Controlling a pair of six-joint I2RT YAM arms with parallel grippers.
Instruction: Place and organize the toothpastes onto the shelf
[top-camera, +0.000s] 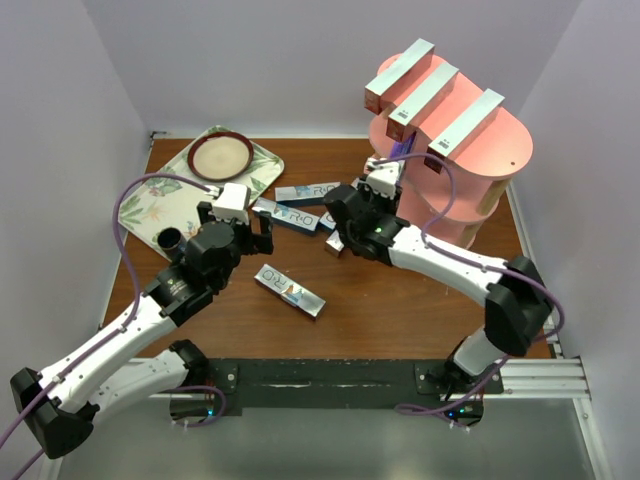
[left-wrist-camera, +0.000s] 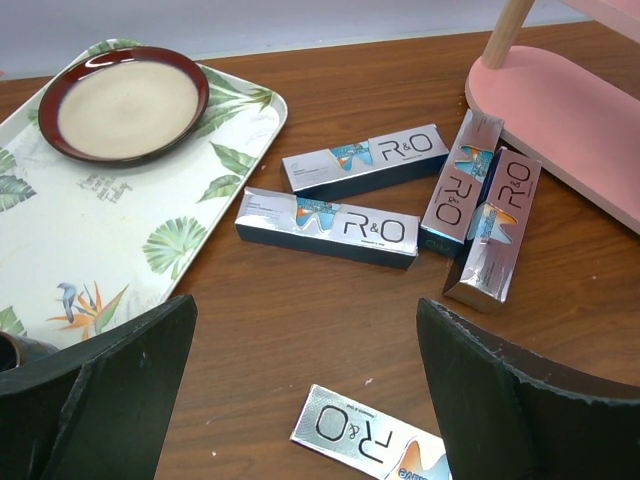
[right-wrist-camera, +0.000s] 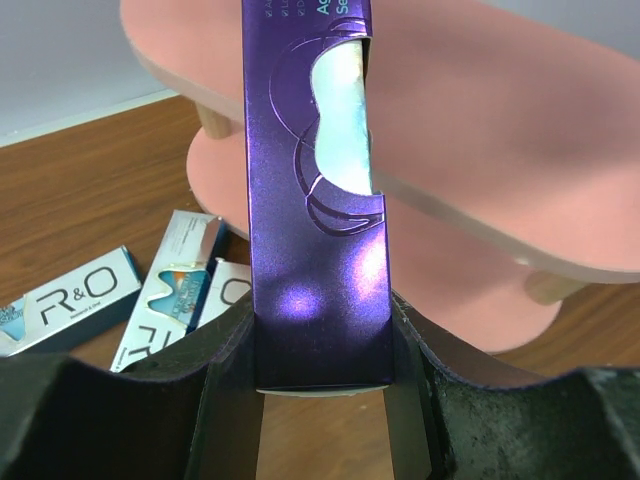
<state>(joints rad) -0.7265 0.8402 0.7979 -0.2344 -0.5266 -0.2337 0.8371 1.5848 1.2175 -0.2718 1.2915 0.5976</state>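
My right gripper will let go of the purple toothpaste box on the pink shelf's middle board (top-camera: 417, 141) (right-wrist-camera: 322, 85), just below the middle silver box.
My right gripper (top-camera: 378, 186) is shut on a purple toothpaste box (right-wrist-camera: 315, 200), held slanting, its far end toward the pink shelf (top-camera: 470, 170), beside the shelf's middle board (right-wrist-camera: 480, 130). Three silver boxes (top-camera: 430, 95) lie across the shelf's top tier. My left gripper (top-camera: 238, 222) is open and empty above the table, its fingers (left-wrist-camera: 120, 390) apart over bare wood. Several silver-blue "R&O" boxes lie on the table: two side by side (left-wrist-camera: 330, 228), two more near the shelf foot (left-wrist-camera: 497, 240), and one alone (left-wrist-camera: 370, 440) just under my left gripper, also in the top view (top-camera: 290, 290).
A leaf-patterned tray (top-camera: 175, 190) at the back left holds a red-rimmed plate (top-camera: 221, 155) and a dark cup (top-camera: 170, 240). Pale grey walls close in left, back and right. The black arm-base rail (top-camera: 330, 385) runs along the near edge.
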